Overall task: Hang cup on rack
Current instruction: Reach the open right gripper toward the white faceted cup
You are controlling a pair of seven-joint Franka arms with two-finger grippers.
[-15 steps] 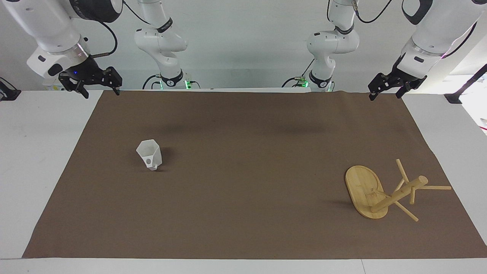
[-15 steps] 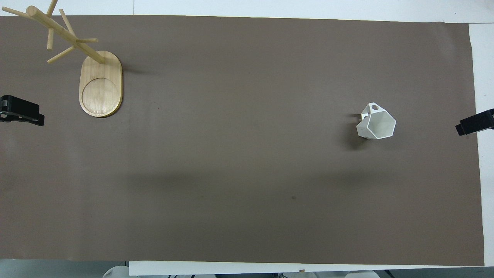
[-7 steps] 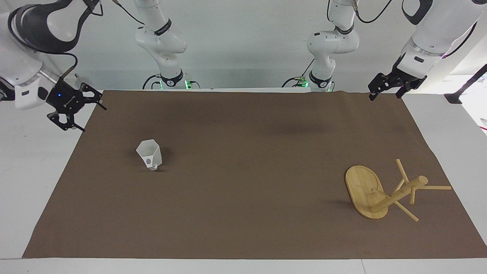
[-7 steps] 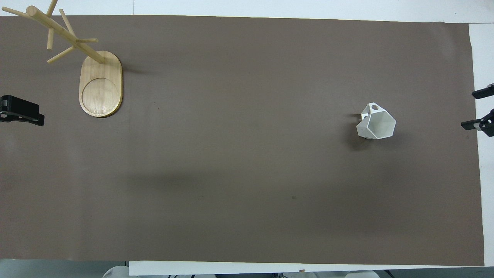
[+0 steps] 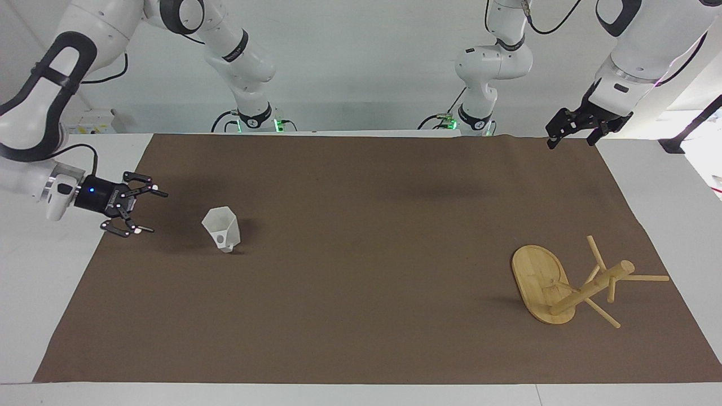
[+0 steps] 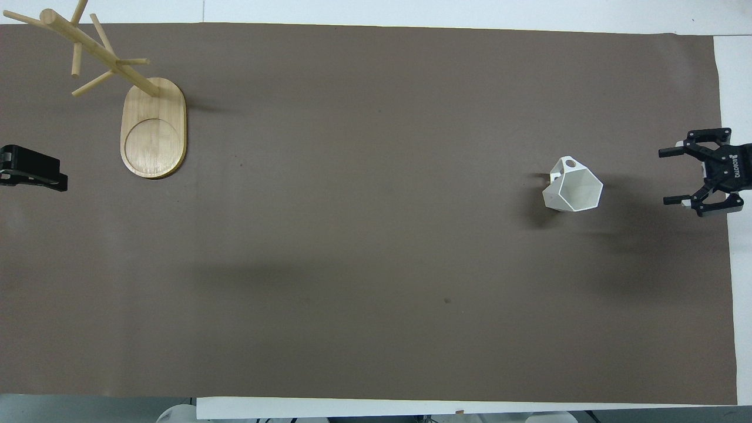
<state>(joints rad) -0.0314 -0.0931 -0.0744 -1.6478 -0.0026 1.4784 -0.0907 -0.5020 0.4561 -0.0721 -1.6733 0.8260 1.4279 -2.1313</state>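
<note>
Next, I close my right gripper around the body of the white faceted cup [image 6: 561,193], below its rim, with one finger on the handle's side.
The white faceted cup [image 5: 222,228] stands rim up on the brown mat, its handle with the round hole on the side away from the robots; it also shows in the overhead view [image 6: 574,189]. My right gripper [image 5: 158,212] is open and turned sideways, low over the mat's edge at the right arm's end. Its fingers point at the cup, a short gap away; it also shows in the overhead view [image 6: 665,176]. The bamboo rack [image 5: 571,285] stands on its oval base [image 6: 153,126] toward the left arm's end. My left gripper [image 5: 569,142] waits, open and empty, high over the middle of the mat's edge at the left arm's end.
The brown mat [image 5: 361,265] covers most of the white table [image 5: 51,270]. Only the cup and the rack lie on it. The rack's thin pegs [image 5: 646,277] stick out toward the mat's edge at the left arm's end.
My right arm has swung down from high over the mat's edge at its end of the table. Its gripper has turned sideways and come low beside the cup. The left arm, cup and rack have not moved.
</note>
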